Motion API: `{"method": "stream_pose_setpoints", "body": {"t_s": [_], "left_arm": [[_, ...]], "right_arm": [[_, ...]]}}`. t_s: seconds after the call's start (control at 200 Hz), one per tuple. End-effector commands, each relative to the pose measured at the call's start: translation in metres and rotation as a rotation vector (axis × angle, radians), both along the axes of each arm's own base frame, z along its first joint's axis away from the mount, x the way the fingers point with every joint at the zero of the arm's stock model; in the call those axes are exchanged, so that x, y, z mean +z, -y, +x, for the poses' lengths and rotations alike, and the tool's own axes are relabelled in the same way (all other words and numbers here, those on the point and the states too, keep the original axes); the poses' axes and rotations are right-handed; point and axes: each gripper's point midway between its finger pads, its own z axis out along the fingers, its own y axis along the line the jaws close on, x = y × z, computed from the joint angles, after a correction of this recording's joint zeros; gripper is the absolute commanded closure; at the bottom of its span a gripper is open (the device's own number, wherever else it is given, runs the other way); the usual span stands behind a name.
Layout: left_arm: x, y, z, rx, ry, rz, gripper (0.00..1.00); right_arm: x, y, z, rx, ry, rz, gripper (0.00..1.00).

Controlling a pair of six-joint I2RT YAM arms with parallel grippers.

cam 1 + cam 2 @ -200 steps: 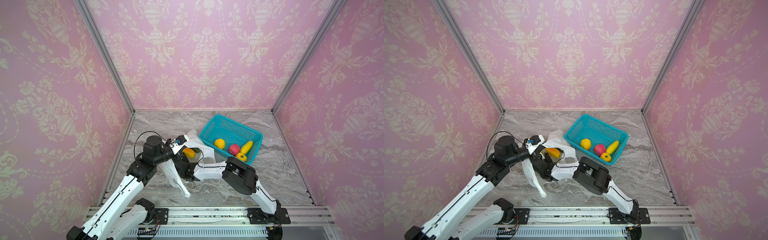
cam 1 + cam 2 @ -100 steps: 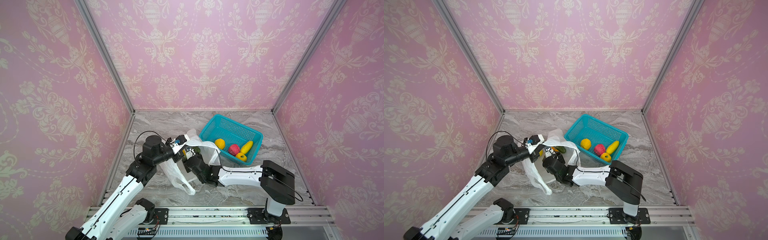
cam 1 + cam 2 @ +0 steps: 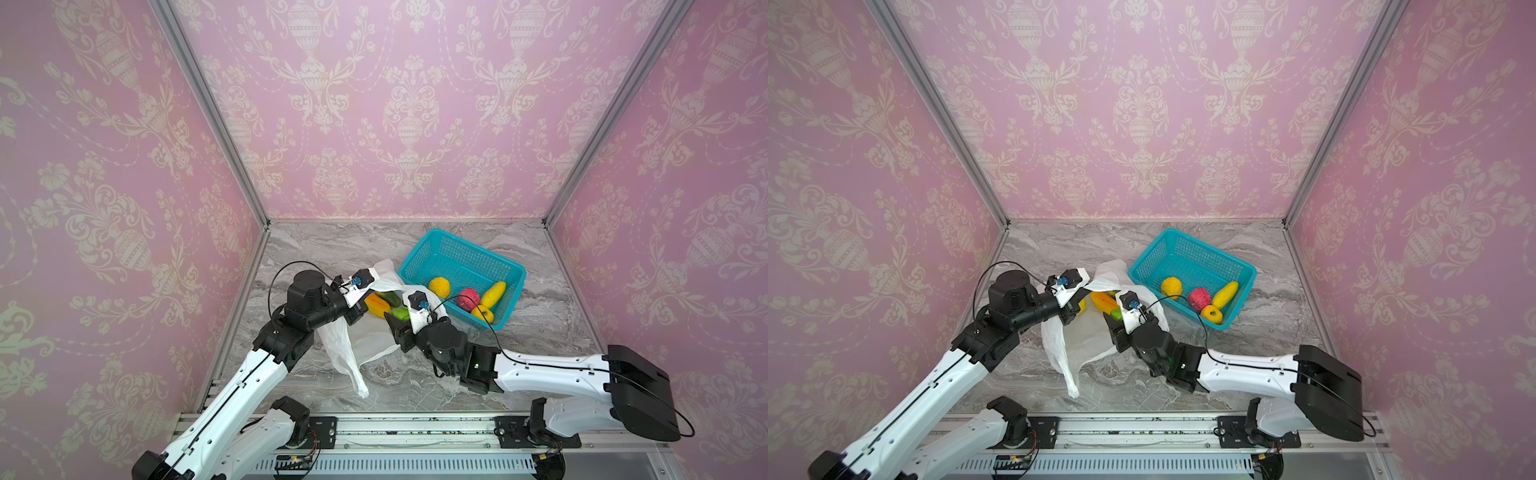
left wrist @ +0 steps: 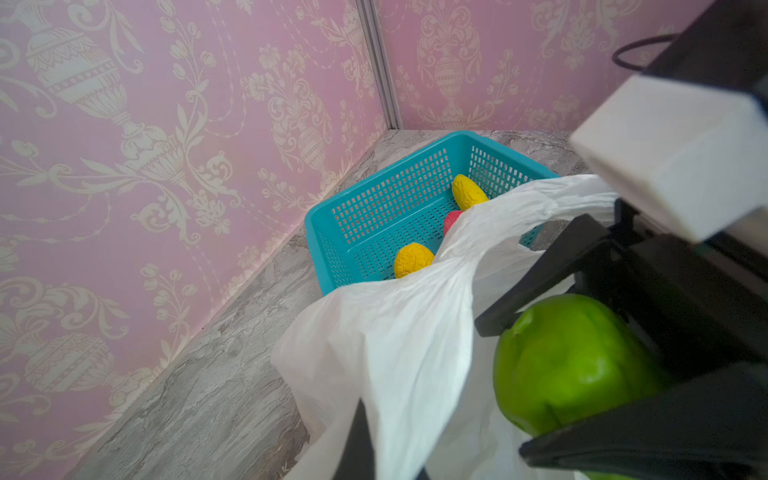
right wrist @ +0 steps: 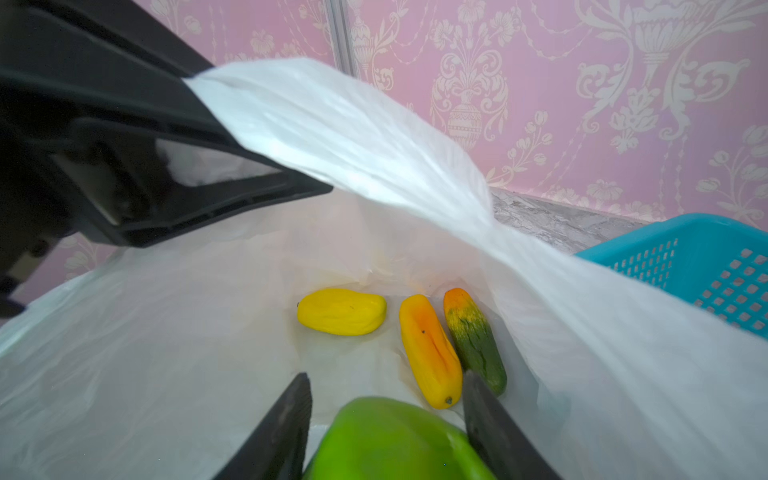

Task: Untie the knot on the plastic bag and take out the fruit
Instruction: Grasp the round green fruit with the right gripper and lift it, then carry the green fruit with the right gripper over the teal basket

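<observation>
With my right gripper, I need to set the round green fruit in the teal basket point(image 3: 453, 296) between the round yellow-orange and pink-red pieces.
The white plastic bag point(image 3: 345, 345) lies open on the marble floor; no knot shows. My left gripper point(image 3: 355, 311) is shut on the bag's upper edge point(image 4: 395, 332) and holds the mouth up. My right gripper point(image 5: 386, 380) sits at the mouth, shut on a round green fruit point(image 5: 390, 440), which also shows in the left wrist view point(image 4: 569, 357) and in both top views point(image 3: 1117, 314). Deeper in the bag lie a long yellow fruit point(image 5: 340, 311), a yellow-orange one point(image 5: 430, 349) and a green-orange one point(image 5: 473, 340).
A teal mesh basket point(image 3: 461, 253) stands just right of the bag, near the back right. It holds a round yellow-orange piece point(image 3: 439, 286), a pink-red one point(image 3: 468, 298), a long yellow one point(image 3: 493, 293) and a small yellow-orange one point(image 3: 482, 313). Pink walls enclose the floor.
My right arm has swung its elbow out to the right and drawn the gripper back from deep in the bag to its mouth, with the green fruit between the fingers. The left gripper keeps its hold.
</observation>
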Motion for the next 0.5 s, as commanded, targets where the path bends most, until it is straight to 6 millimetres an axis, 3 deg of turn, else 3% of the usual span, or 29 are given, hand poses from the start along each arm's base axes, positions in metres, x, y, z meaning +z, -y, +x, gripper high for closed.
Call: {"method": "stream_pose_setpoints", "body": {"t_s": [0.0,0.29,0.495], "left_arm": [[0.001,-0.005,0.004,0.03,0.0,0.021,1.0],[-0.001,0.002,0.012,0.065,-0.134,-0.048,1.0],[-0.007,0.003,0.001,0.06,-0.246,-0.072,1.0]], "right_arm": [[0.027,0.025,-0.012,0.004,0.063,0.083,0.68],[0.067,0.131,-0.03,-0.159,0.141,0.209,0.75],[0.06,0.211,-0.024,-0.412,0.136,0.276,0.76]]}}
